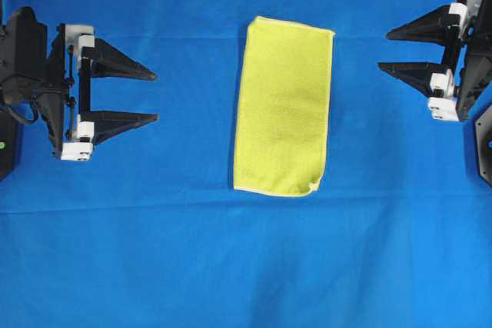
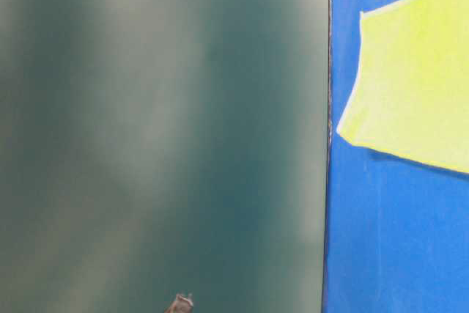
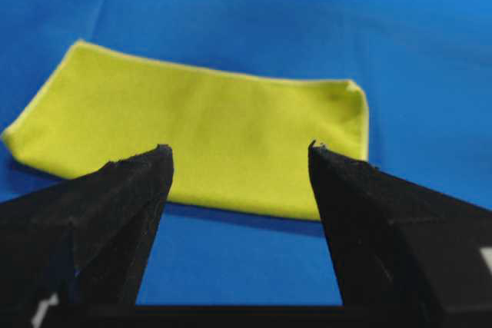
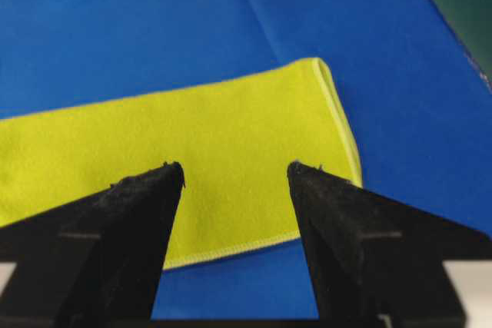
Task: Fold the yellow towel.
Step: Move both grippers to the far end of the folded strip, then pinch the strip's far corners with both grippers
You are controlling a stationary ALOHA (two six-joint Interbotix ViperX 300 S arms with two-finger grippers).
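My right gripper is going to close on the far corner [image 1: 330, 34] [image 4: 353, 179] of the yellow towel, which is the corner on that same gripper's own side.
The yellow towel [image 1: 284, 105] lies flat on the blue cloth as a tall narrow rectangle, its layers doubled, with a pale hem along its right and bottom edges. It also fills the middle of the left wrist view [image 3: 207, 140] and the right wrist view [image 4: 192, 151]. My left gripper [image 1: 156, 97] hovers left of the towel, apart from it, open and holding nothing. On the other side my right gripper [image 1: 383, 51] points at the towel from a distance, also open with nothing between its fingers. In each wrist view the gap between the fingers shows only towel and blue cloth.
A blue cloth [image 1: 246, 266] covers the whole table surface. The table-level view is mostly filled by a blurred dark green panel [image 2: 161, 137], with the towel's corner [image 2: 410, 86] at the right. Black arm bases stand at the left [image 1: 19, 74] and right [image 1: 480, 97] edges.
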